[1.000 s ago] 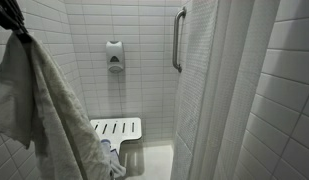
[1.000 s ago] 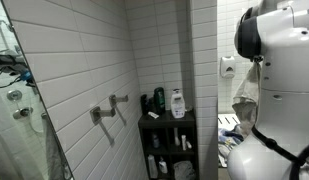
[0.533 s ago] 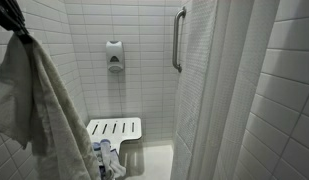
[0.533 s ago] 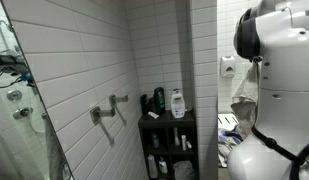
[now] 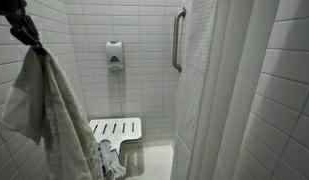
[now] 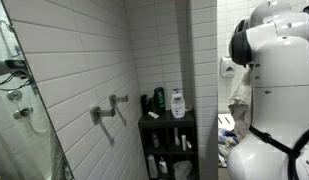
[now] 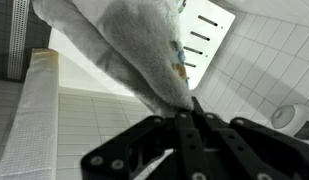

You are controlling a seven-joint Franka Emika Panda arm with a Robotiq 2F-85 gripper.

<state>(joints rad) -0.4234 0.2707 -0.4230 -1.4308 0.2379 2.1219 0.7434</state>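
Observation:
Once released, the grey towel will rest beside the bluish cloth in front of the white seat (image 5: 81,160).
My gripper (image 5: 27,30) is at the top left in an exterior view, shut on the upper end of a grey towel (image 5: 49,112). The towel hangs down from it in a long fold in front of the white tiled wall. In the wrist view the black fingers (image 7: 190,118) meet on a pinched corner of the towel (image 7: 134,45), which spreads away from them above the shower floor. The robot's white arm (image 6: 279,90) fills the right side of an exterior view.
A white slatted fold-down seat (image 5: 116,128) is on the back wall, with a soap dispenser (image 5: 114,55) above it and a vertical grab bar (image 5: 178,40) beside. A shower curtain (image 5: 244,100) hangs at right. A black shelf (image 6: 166,125) holds bottles near wall hooks (image 6: 106,108).
The gripper has shifted a little to the right with the towel, and the cloth now hangs narrower and further from the frame's left edge. The arm has swung slightly.

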